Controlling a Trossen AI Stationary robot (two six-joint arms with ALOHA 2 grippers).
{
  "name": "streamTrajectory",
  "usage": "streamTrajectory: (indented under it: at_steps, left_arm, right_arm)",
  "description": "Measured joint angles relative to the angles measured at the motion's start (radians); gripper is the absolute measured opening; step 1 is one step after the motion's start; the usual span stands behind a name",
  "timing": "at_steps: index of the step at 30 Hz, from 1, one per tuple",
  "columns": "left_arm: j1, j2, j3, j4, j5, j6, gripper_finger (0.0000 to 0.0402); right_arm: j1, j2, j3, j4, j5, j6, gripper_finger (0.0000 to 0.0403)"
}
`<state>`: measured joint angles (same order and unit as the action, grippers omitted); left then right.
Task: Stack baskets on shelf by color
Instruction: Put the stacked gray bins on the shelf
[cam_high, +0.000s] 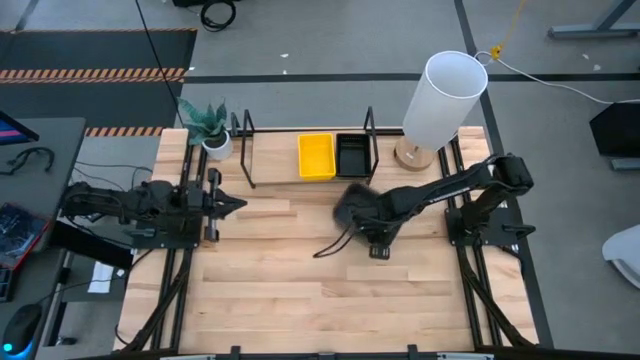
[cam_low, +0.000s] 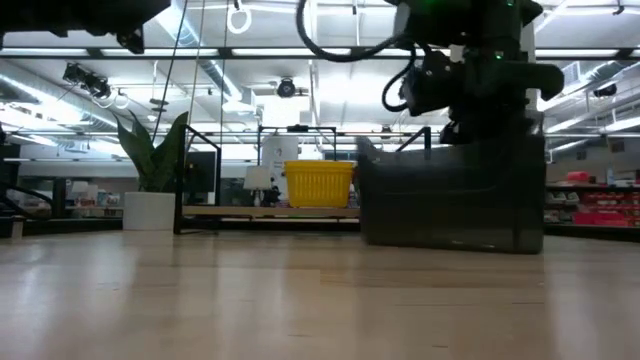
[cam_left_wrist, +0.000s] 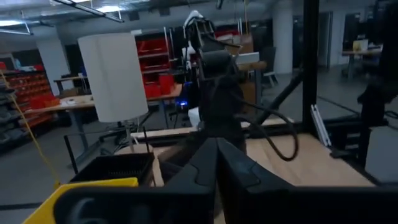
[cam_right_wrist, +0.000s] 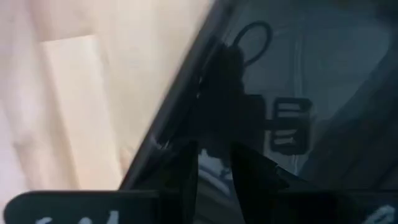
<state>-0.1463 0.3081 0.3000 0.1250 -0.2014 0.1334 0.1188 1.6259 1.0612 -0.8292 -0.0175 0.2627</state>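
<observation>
Next, my right gripper releases the grey basket on the tabletop straight (cam_high: 353, 243) in front of the small black basket.
A large dark grey basket (cam_high: 349, 206) (cam_low: 450, 200) sits under my right gripper (cam_high: 362, 214) at the table's middle, just in front of the shelf (cam_high: 275, 165). That gripper (cam_right_wrist: 214, 171) is shut on it. One yellow basket (cam_high: 317, 157) (cam_low: 319, 184) and one small black basket (cam_high: 352, 155) stand side by side on the shelf board. My left gripper (cam_high: 238, 205) (cam_left_wrist: 217, 155) waits shut at the table's left, touching nothing. The other baskets are on the shelf. My right gripper holds the grey basket by its wall beside the rim (cam_right_wrist: 177, 118), coming from above and slanting from the table's right. The glossy inside (cam_right_wrist: 311, 93) fills the right part of its wrist view, with bare wood at the left. The dark fingers (cam_right_wrist: 249, 177) hide the contact. In the low view the basket is close to the tabletop; I cannot tell whether it rests on it.
A white lamp (cam_high: 445, 95) stands at the far right, next to the shelf's right upright (cam_high: 370, 140). A potted plant (cam_high: 210, 130) is at the far left corner. Bare wood (cam_high: 300, 290) stretches across the table's near half.
</observation>
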Motion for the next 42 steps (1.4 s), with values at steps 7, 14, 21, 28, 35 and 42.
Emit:
streamTrajectory:
  at_steps: [7, 14, 21, 28, 35, 42]
  left_arm:
    - [0.000, -0.072, -0.015, -0.048, 0.000, -0.045, 0.0017]
    - [0.000, -0.076, -0.015, -0.043, 0.000, -0.051, 0.0011]
    - [0.005, -0.145, -0.015, -0.016, -0.056, -0.013, 0.0010]
    - [0.005, -0.173, -0.027, -0.056, -0.033, -0.041, 0.0010]
    - [0.005, -0.173, -0.172, 0.112, -0.023, -0.069, 0.0009]
    - [0.005, -0.173, -0.230, 0.206, -0.023, -0.069, 0.0008]
  right_arm:
    - [0.068, 0.110, 0.110, -0.006, -0.067, -0.035, 0.0100]
    - [0.145, 0.205, 0.273, 0.006, -0.071, -0.113, 0.0100]
    - [0.179, 0.208, 0.459, -0.059, 0.012, -0.151, 0.0100]
    - [0.191, 0.111, 0.527, -0.138, 0.125, -0.159, 0.0100]
    - [0.218, 0.089, 0.524, -0.289, 0.101, -0.147, 0.0102]
    - [0.281, 0.092, 0.487, -0.328, 0.093, -0.090, 0.0144]
